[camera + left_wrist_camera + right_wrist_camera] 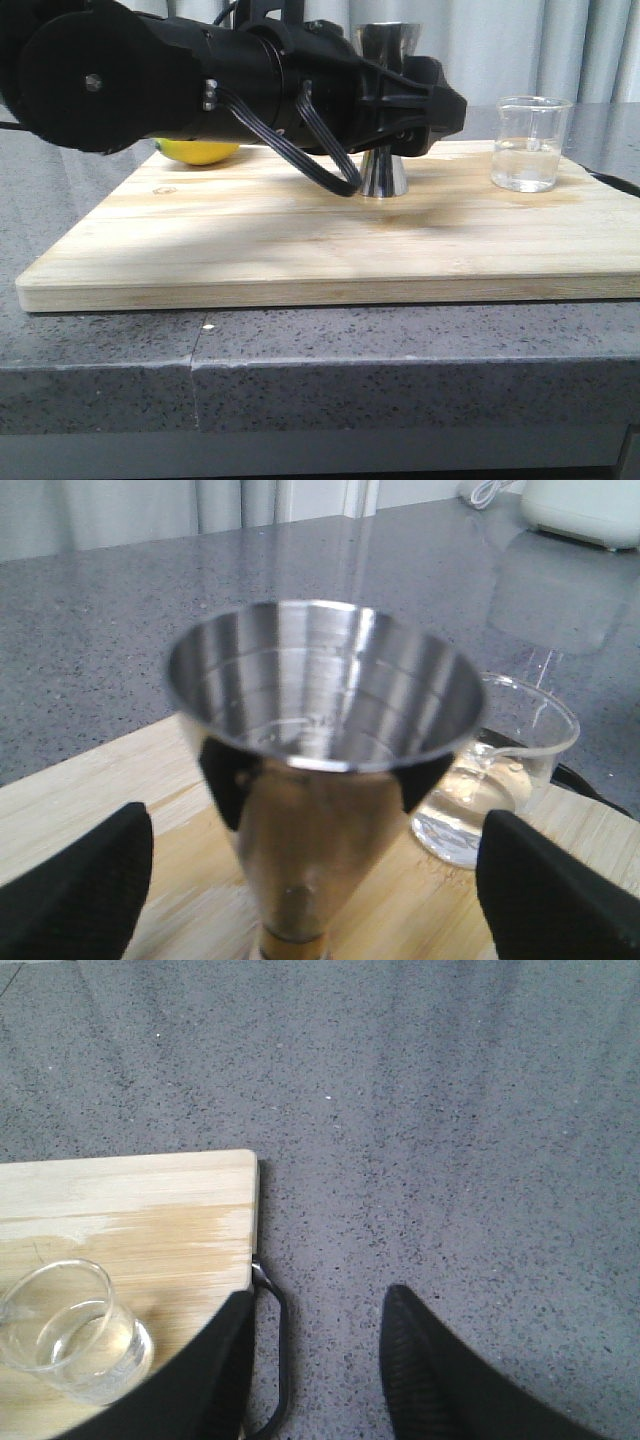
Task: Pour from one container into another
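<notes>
The glass beaker with clear liquid is next, and my right gripper needs to go to it and close around the middle of the beaker's sides (528, 142) (88, 1345).
The steel jigger (382, 175) stands upright near the middle of the wooden board (300, 250). My left gripper (425, 112) reaches across from the left at the jigger's waist, and its arm hides much of the cone. In the left wrist view the jigger (320, 690) stands between the fingers of the left gripper (315, 880), which is open with a gap on both sides. The glass beaker (530, 145) holds a little clear liquid at the board's right end, and it also shows as the beaker (500, 780) behind the jigger. My right gripper (315, 1360) hangs open over the counter beside the beaker (75, 1335).
A yellow lemon (200, 152) lies at the board's back left, mostly behind the left arm. A black loop handle (275, 1360) sticks out from the board's edge. A white appliance (580, 510) stands far back on the grey stone counter.
</notes>
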